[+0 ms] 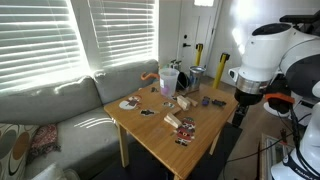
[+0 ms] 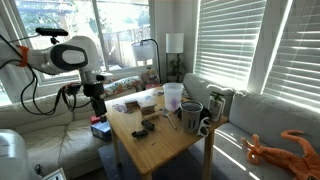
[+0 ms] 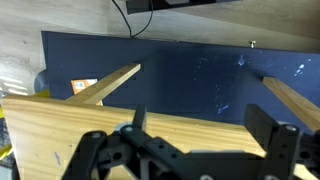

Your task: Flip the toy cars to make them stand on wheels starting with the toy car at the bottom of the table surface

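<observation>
Next, the robot's gripper should close on the sides of the dark toy car (image 1: pixel 218 103) that lies by the edge of the table, next to the blue toy car.
The table surface (image 1: pixel 160 135) is a square light-wood top crowded with small objects. Tiny dark toy cars lie on it, one near the left side (image 1: pixel 147 112) and one towards the front corner (image 1: pixel 185 139); in an exterior view a dark toy car (image 2: pixel 143 130) lies mid-table. They are too small to tell which way up they lie. My gripper (image 1: pixel 244 98) (image 2: pixel 97 108) hangs beside the table's edge, off the top, and touches nothing. In the wrist view the gripper (image 3: pixel 200 125) is open and empty above the wooden table edge (image 3: pixel 60 130).
A white cup (image 2: pixel 172 95) and a dark mug (image 2: pixel 192 116) stand on the table. Red-and-white striped items (image 1: pixel 178 124) lie near the middle. A grey sofa (image 1: pixel 60 110) runs along two sides. An orange toy lizard (image 2: pixel 275 150) lies on the sofa. Blue floor (image 3: pixel 190 70) shows under the table.
</observation>
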`<action>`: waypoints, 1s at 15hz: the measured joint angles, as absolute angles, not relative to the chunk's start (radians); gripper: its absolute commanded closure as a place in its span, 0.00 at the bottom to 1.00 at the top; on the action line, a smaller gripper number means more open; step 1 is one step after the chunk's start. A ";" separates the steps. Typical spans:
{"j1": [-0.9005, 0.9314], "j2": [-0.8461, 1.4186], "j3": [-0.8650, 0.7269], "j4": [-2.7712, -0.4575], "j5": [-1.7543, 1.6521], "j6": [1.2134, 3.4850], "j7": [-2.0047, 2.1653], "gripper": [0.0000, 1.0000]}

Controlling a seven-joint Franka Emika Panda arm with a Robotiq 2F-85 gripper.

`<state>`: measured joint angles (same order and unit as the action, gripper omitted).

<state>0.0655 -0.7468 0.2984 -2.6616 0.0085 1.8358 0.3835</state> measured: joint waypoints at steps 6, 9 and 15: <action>-0.017 -0.792 0.289 -2.655 -0.092 1.864 0.499 0.00; -0.069 -0.815 0.268 -2.671 -0.135 1.872 0.527 0.00; -0.103 -0.824 0.246 -2.701 -0.180 1.919 0.525 0.00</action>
